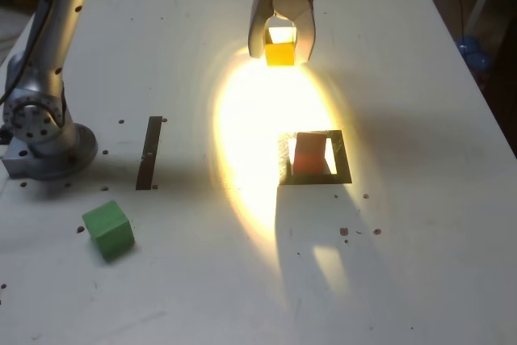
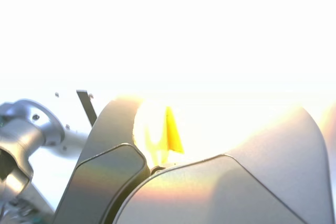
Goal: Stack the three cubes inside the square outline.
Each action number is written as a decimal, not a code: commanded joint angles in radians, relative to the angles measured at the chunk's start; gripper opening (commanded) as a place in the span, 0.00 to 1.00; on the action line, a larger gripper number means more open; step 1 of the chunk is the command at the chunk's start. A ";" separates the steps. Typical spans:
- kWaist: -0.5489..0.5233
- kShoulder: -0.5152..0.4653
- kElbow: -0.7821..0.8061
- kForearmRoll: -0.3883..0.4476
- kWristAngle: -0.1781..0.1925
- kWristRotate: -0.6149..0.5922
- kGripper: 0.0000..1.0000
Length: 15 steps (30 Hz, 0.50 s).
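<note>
I should release the yellow cube on top of the red cube (image 1: 315, 136).
My gripper (image 1: 281, 48) hangs at the far middle of the table, shut on the yellow cube (image 1: 281, 52), under a bright light. In the wrist view a sliver of the yellow cube (image 2: 172, 134) shows between the grey fingers (image 2: 113, 145); the rest is washed out. The red cube (image 1: 307, 155) stands inside the square outline (image 1: 343, 169), nearer the camera than the gripper. The green cube (image 1: 108, 229) lies alone at the exterior view's front left.
The arm's grey base (image 1: 44, 139) stands at the exterior view's left edge. A thin dark strip (image 1: 149, 152) lies between the base and the outline. Small dark specks dot the white table (image 1: 420, 264).
</note>
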State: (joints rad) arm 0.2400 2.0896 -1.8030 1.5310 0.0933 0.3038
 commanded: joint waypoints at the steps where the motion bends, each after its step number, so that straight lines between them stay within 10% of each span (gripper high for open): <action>1: -0.047 -0.016 -0.004 0.011 -0.012 -0.019 0.29; 15: -0.288 -0.010 -0.025 0.029 -0.064 -0.144 0.29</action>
State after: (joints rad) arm -0.0417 2.0727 -1.8237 1.5531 0.0320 0.1646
